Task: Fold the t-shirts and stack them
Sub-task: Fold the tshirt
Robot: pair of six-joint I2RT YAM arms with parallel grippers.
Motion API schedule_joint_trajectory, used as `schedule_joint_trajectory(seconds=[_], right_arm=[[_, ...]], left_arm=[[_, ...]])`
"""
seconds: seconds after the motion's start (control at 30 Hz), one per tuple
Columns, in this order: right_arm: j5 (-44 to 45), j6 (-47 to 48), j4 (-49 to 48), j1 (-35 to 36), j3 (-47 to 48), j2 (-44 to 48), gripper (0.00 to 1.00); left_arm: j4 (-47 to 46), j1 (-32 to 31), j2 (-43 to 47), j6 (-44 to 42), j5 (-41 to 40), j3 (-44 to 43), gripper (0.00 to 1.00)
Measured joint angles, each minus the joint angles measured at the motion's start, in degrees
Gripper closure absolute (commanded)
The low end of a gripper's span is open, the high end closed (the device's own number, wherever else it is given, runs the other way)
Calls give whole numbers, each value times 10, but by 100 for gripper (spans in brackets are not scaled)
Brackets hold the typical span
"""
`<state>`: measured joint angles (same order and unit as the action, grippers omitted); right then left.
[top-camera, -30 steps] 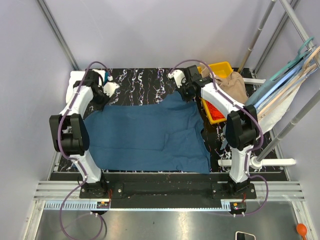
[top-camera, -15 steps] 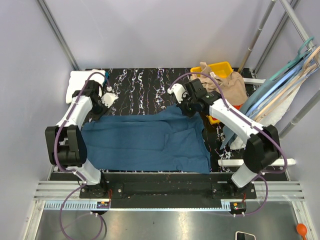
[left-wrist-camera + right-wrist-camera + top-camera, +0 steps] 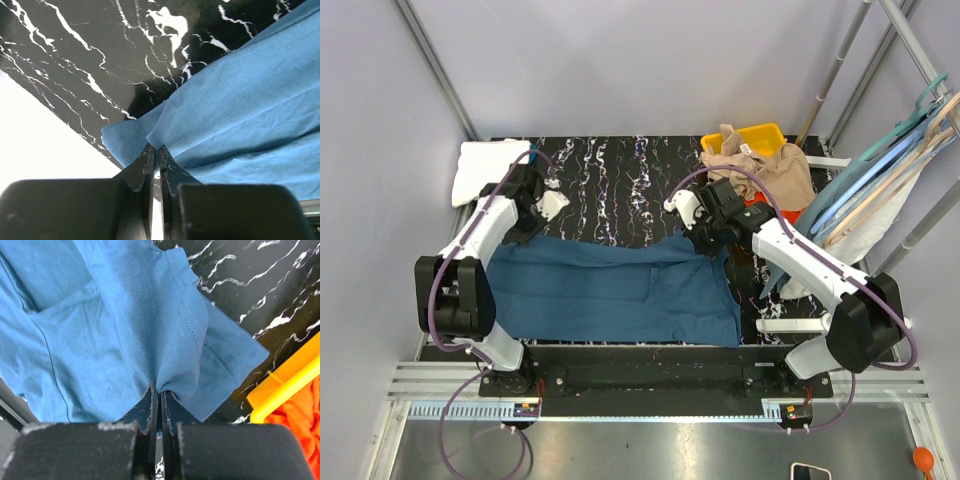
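The sleeve of the teal-blue t-shirt is bunched up at my right gripper, so next I put it down, open, then grab the sleeve's curled corner (image 3: 184, 384) and pull it flat.
The large dark teal-blue t-shirt (image 3: 610, 295) lies spread on the black marbled table (image 3: 620, 175), its far edge lifted and drawn toward the near side. My left gripper (image 3: 525, 228) is shut on the shirt's far left corner (image 3: 150, 135). My right gripper (image 3: 708, 240) is shut on the shirt's far right edge (image 3: 165, 340). A white t-shirt (image 3: 485, 165) lies folded at the far left corner. A tan t-shirt (image 3: 770, 165) drapes over the yellow bin (image 3: 760, 135), with red-orange cloth (image 3: 300, 425) inside it.
Pale blue and beige hangers (image 3: 890, 160) lean on a rack at the right. A white rail (image 3: 800, 325) juts out near the right arm's base. Metal poles stand at the back right.
Both grippers have pulled the teal shirt's far edge toward the near side, so the cloth folds over itself and more bare table shows behind it.
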<state>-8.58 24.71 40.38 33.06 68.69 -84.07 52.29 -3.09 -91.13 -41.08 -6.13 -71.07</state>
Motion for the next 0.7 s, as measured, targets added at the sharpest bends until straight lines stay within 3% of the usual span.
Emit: schedule_joint_trajectory(seconds=[0.43,0.7], right_arm=[[-1,10,21,0,-52,46,100],[-19,10,29,8,-72,46,100]], left_arm=[[17,-31,32,6,-52,55,81],[19,-48,33,7,-62,86,64]])
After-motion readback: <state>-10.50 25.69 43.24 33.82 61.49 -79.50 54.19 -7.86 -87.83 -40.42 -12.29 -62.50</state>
